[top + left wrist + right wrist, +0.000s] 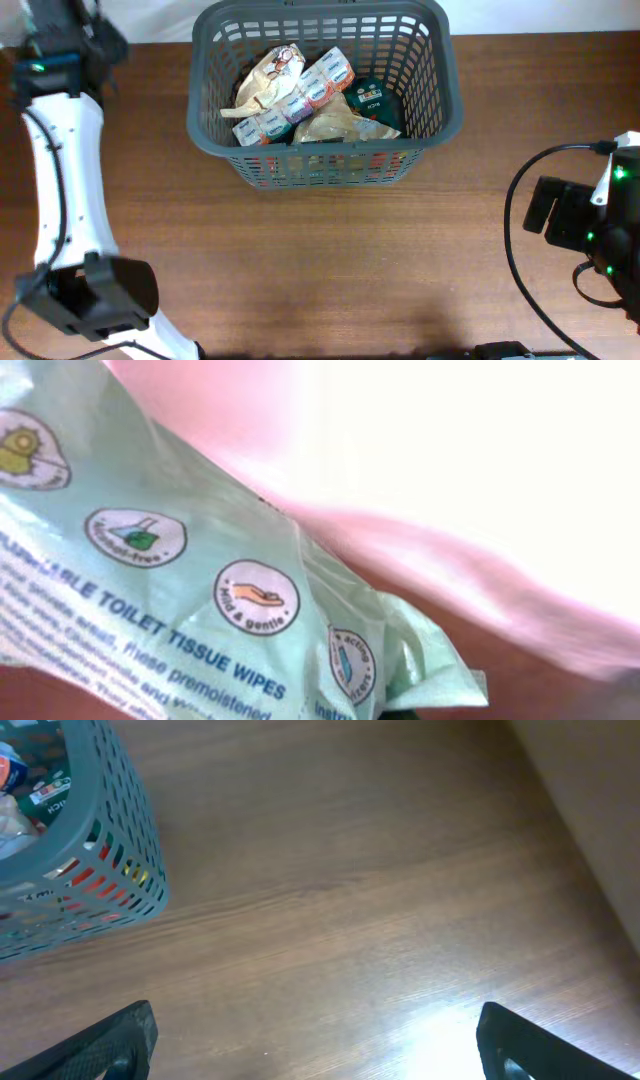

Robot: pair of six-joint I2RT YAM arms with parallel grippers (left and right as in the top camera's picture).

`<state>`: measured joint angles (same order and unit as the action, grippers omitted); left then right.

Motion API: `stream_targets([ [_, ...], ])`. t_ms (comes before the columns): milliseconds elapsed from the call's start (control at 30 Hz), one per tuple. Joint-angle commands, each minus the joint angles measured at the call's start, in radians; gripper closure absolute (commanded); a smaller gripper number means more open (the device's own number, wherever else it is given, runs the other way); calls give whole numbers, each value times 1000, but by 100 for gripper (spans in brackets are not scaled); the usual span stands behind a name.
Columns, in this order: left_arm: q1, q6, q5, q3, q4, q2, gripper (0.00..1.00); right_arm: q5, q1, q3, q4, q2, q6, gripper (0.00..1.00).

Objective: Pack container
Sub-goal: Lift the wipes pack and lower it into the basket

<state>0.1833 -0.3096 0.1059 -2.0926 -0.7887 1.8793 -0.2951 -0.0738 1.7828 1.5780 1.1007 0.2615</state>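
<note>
Next, my left gripper lets go of the pale green wipes packet so that it lies across the small white packs [294, 100] between the tan pouches.
The container [203, 120], a dark grey slotted basket, stands at the back middle of the table and holds several packets: tan pouches [345, 125], small white packs [300, 95] and a dark green pack [372, 100]. Its corner also shows in the right wrist view [115, 850]. A pale green packet of toilet tissue wipes [180, 590] fills the left wrist view, close against the camera and hiding the left fingers. The left arm [60, 60] reaches to the far left corner. My right gripper [315, 1040] is open and empty over bare wood, right of the container.
The right arm [585, 225] with its black cable sits at the table's right edge. The left arm's base [95, 295] stands at the front left. A pale pink and white surface [480, 510] lies behind the wipes packet. Brown tabletop [330, 270] spreads in front of the container.
</note>
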Motion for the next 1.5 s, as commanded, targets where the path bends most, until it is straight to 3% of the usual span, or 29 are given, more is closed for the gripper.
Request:
stream_targets([
  [0, -51, 293, -351, -191, 64, -35, 98, -24, -11, 3, -1, 1, 5, 1],
  [167, -148, 299, -639, -229, 256, -30, 98, -24, -11, 3, 0, 1, 5, 1],
  [367, -317, 327, -694, -229, 324, 56, 98, -24, -11, 3, 4, 1, 5, 1],
  [533, -425, 391, -717, -229, 227, 198, 98, -24, -11, 3, 5, 0, 5, 1],
  [700, -466, 553, -714, -229, 5, 243, 98, -24, -11, 3, 5, 1, 5, 1],
  [1133, -510, 904, -340, -229, -509, 263, 98, -24, -11, 3, 4, 1, 5, 1],
  [1267, -502, 910, -232, -228, -533, 312, 98, -18, -11, 3, 4, 1, 5, 1],
  [1467, -481, 910, -228, -228, -528, 382, 98, -5, -11, 3, 5, 0, 5, 1],
])
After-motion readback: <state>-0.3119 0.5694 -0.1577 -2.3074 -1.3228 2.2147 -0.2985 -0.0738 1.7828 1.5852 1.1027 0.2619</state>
